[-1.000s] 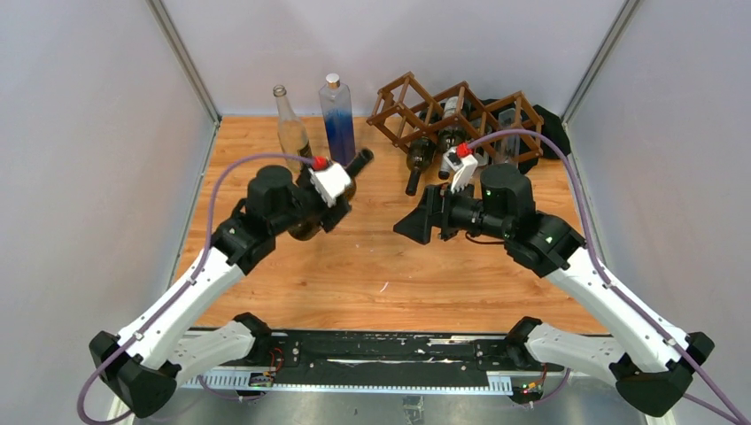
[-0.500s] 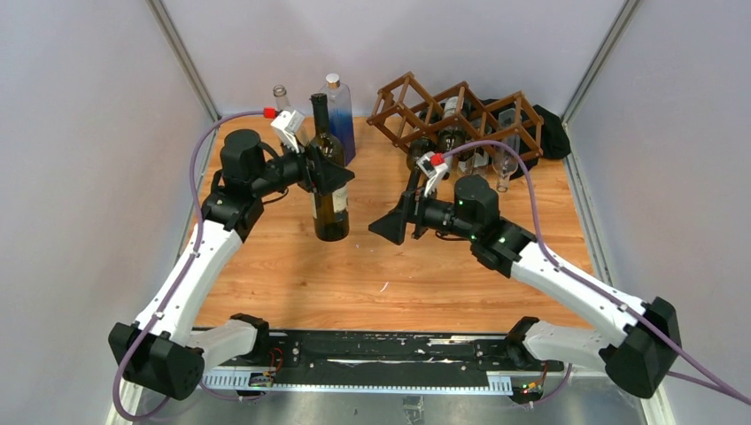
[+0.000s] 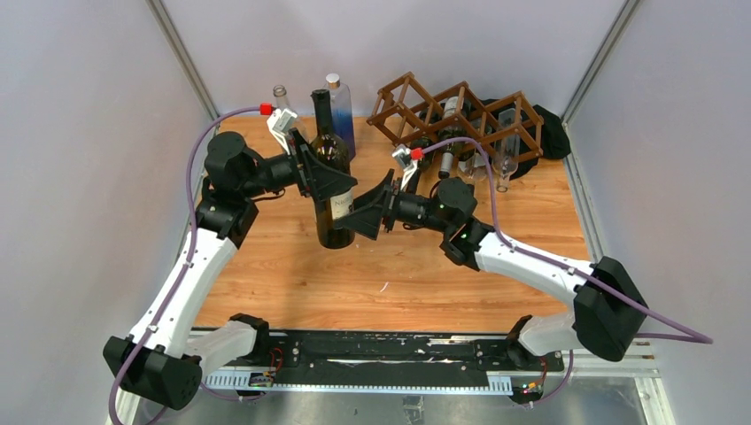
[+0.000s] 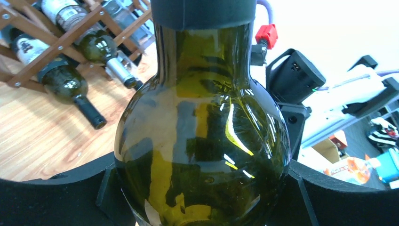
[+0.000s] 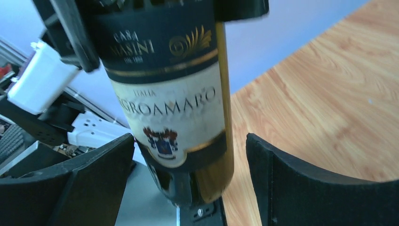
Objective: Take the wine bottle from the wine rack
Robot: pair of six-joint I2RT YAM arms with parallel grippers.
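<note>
The robot's left gripper is around the wine bottle's wide part, so next the right gripper steadies the bottle's lower body before the left gripper takes its neck (image 3: 322, 110).
The wine bottle (image 3: 322, 119), dark green with a cream label, is held upright above the wooden table left of centre. My left gripper (image 3: 326, 177) is shut on its shoulder; in the left wrist view the glass (image 4: 202, 136) fills the space between both fingers (image 4: 56, 197). My right gripper (image 3: 356, 217) is open, level with the lower body of the bottle (image 5: 174, 108). Its fingers (image 5: 306, 188) stand on either side with a gap on each. The dark brown wine rack (image 3: 460, 111) sits at the back right with other bottles lying in it.
A clear glass bottle (image 3: 282, 99) and a blue-tinted bottle (image 3: 336, 115) stand at the back, just behind the held bottle. Bottle necks (image 3: 503, 173) stick out of the rack's front towards the right arm. A black object (image 3: 553, 133) lies behind the rack's right end.
The left arm has brought the bottle from tilted to upright and lifted it higher. The right gripper has moved left to the bottle and its jaws have widened.
</note>
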